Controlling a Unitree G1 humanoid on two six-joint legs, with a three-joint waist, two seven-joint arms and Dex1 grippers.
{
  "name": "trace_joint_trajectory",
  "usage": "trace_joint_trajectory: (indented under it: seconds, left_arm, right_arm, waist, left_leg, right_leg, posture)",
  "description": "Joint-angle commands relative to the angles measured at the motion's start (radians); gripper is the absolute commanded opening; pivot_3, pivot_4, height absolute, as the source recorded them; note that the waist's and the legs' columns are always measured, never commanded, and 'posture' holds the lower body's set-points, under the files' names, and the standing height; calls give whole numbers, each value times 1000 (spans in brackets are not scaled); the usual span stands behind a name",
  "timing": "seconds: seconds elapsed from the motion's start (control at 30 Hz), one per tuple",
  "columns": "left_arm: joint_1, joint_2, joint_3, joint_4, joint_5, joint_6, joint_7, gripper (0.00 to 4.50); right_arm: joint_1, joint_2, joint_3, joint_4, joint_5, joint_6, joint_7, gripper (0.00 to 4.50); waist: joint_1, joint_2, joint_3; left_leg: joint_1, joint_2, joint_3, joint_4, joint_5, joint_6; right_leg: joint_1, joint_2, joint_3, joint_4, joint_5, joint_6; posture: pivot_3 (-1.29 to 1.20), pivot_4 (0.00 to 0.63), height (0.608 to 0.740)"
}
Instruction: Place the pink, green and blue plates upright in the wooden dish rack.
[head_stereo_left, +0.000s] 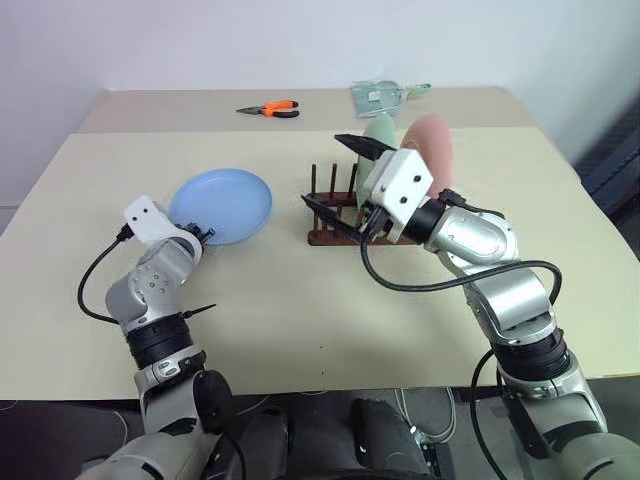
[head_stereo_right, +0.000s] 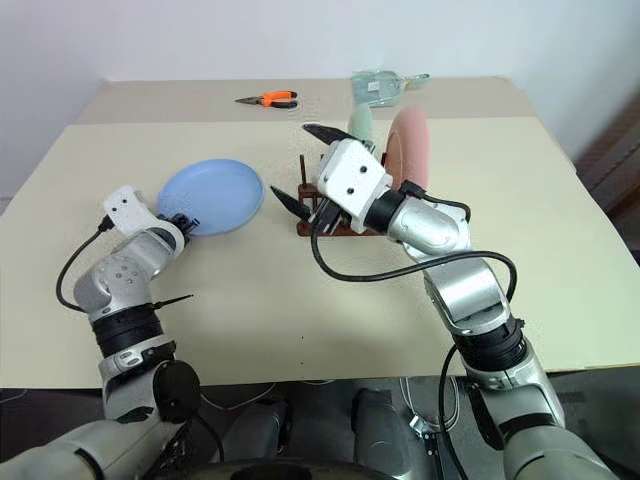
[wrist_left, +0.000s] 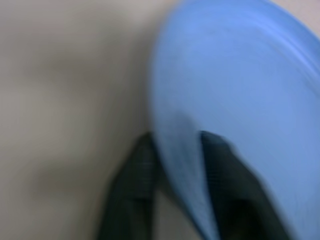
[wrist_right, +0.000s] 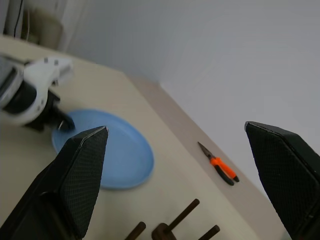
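My left gripper is to release the blue plate in midair (head_stereo_left: 285, 104) in front of the orange-handled pliers, handing it over to my right gripper.
The blue plate (head_stereo_left: 222, 205) lies on the table's left half. My left gripper (head_stereo_left: 203, 236) is at its near rim, and in the left wrist view the two fingers (wrist_left: 135, 175) sit either side of that rim (wrist_left: 180, 165), shut on it. The green plate (head_stereo_left: 378, 138) and the pink plate (head_stereo_left: 432, 150) stand upright in the wooden dish rack (head_stereo_left: 330, 232) at the table's middle. My right gripper (head_stereo_left: 340, 178) hovers over the rack's left end, wide open and holding nothing. Its arm hides the lower parts of both standing plates.
Orange-handled pliers (head_stereo_left: 270, 108) and a clear plastic packet (head_stereo_left: 380, 95) lie near the table's far edge. Several free pegs (head_stereo_left: 322, 185) stand at the rack's left end. Bare tabletop (head_stereo_left: 290, 310) stretches between the blue plate and the rack.
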Motion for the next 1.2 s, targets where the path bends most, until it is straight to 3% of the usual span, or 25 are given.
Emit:
trace_joint_trajectory:
  seconds: [0.03, 0.17, 0.27, 0.37, 0.57, 0.67, 0.9, 0.93, 1.03, 1.13, 1.2]
  left_arm:
    - [-13, 15, -99, -134, 8, -158, -84, 23]
    - [-9, 24, -211, -260, 56, -273, -123, 23]
    - [-24, 13, -257, -358, 42, -310, -132, 23]
    - [-23, 23, -345, -451, 39, -265, -147, 23]
    - [-15, -49, -351, -553, -65, -184, -105, 23]
    - [6, -72, -352, -595, -105, -146, -84, 0]
    - [39, -83, -339, -611, -175, -108, -62, 0]
    - [41, -97, -319, -606, -205, -122, -61, 328]
    - [16, -149, -200, -569, -308, -203, -3, 1510]
    - [-21, -68, -92, -486, -257, -315, 38, 2932]
    - [-35, 18, -36, -402, -193, -379, 69, 2932]
  right_arm:
    - [-23, -5, 30, 11, -54, -52, 35, 4500]
    - [-66, 27, 103, 57, -132, -116, 61, 4500]
    - [-122, 49, 192, 138, -277, -209, 37, 4500]
    - [-197, 75, 254, 251, -443, -307, -39, 4500]
    - [-294, 127, 251, 433, -550, -403, -113, 4500]
    - [-309, 122, 237, 477, -605, -424, -151, 3634]
    - [-287, 113, 200, 467, -651, -434, -175, 235]
    - [-280, 113, 196, 460, -656, -434, -177, 19]
    - [-266, 113, 191, 441, -663, -437, -173, 0]
    - [-261, 123, 183, 430, -645, -452, -168, 0]
    - [-257, 140, 165, 419, -601, -463, -162, 0]
  waist:
    - [1, -2, 1]
    - [2, -3, 2]
    - [-2, -3, 2]
    - [-2, -3, 2]
    - [1, -3, 2]
    - [0, -3, 2]
    - [-1, -3, 2]
    - [-1, -3, 2]
    - [2, -3, 2]
    - [-3, -3, 2]
    - [-8, -3, 2]
  left_leg:
    - [0, 0, 0, 0, 1, -2]
    - [-1, 0, 0, 0, 4, -6]
    - [0, 0, 1, 0, 4, -6]
    - [0, 0, 1, -1, 4, -7]
    - [0, 0, 0, 0, 4, -7]
    - [0, 0, 0, 0, 4, -7]
    - [0, 0, 0, -1, 4, -7]
    - [0, 0, 0, -1, 4, -7]
    - [0, 0, 0, 0, 4, -7]
    - [0, 0, 0, 0, 4, -7]
    - [1, 1, 1, -1, 4, -8]
  right_leg:
    - [0, 0, 0, 0, 0, 0]
    - [0, 0, 0, -1, 0, 0]
    - [0, 0, 0, 0, 0, 0]
    - [0, 0, 0, 0, 0, 0]
    - [0, 0, 0, 0, 0, 0]
    - [0, 0, 0, 0, 0, 0]
    - [0, 1, 1, 0, 0, -1]
    - [0, 1, 1, 0, 0, -1]
    - [0, 1, 1, 0, 0, -1]
    - [0, 1, 1, 0, 0, -1]
    - [0, 2, 1, 0, 1, -1]
  posture:
    - [0, 150, 740]
    - [0, 150, 740]
    - [0, 150, 740]
    - [0, 150, 740]
    - [0, 150, 740]
    - [0, 150, 740]
    - [0, 150, 740]
    - [0, 150, 740]
    - [0, 150, 740]
    - [0, 150, 740]
    - [0, 150, 740]
